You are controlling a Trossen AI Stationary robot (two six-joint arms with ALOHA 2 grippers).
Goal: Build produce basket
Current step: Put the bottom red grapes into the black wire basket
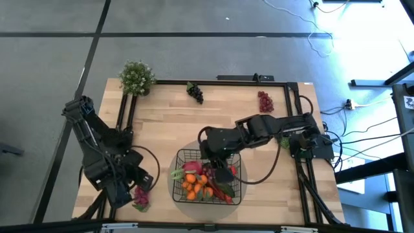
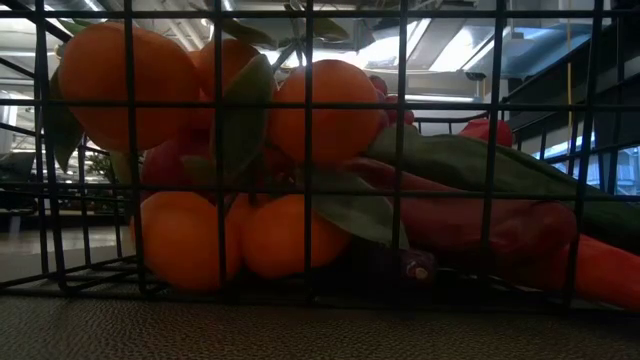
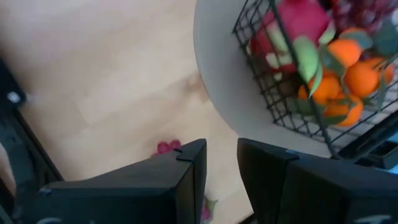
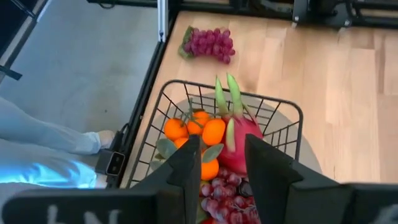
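Observation:
Next, I close my left gripper on the middle of the pink grape bunch [image 1: 141,197] that lies on the table beside the black wire basket.
The black wire basket [image 1: 184,155] stands on a round grey mat near the table's front edge. It holds oranges [image 1: 194,186], a pink dragon fruit [image 4: 239,134], purple grapes [image 4: 217,193] and red peppers [image 2: 480,225]. My right gripper [image 1: 223,173] hangs open over the basket's right half, touching nothing; it also shows in the right wrist view [image 4: 222,162]. My left gripper [image 3: 222,162] is open just left of the basket, over a pink grape bunch [image 1: 140,197] lying on the table. It does not touch the bunch.
A black grape bunch [image 1: 195,92] and a red grape bunch [image 1: 265,100] lie near the far edge. A potted plant [image 1: 137,77] stands at the far left corner. A person's light blue leg [image 4: 37,155] shows on the floor beyond the table's front edge.

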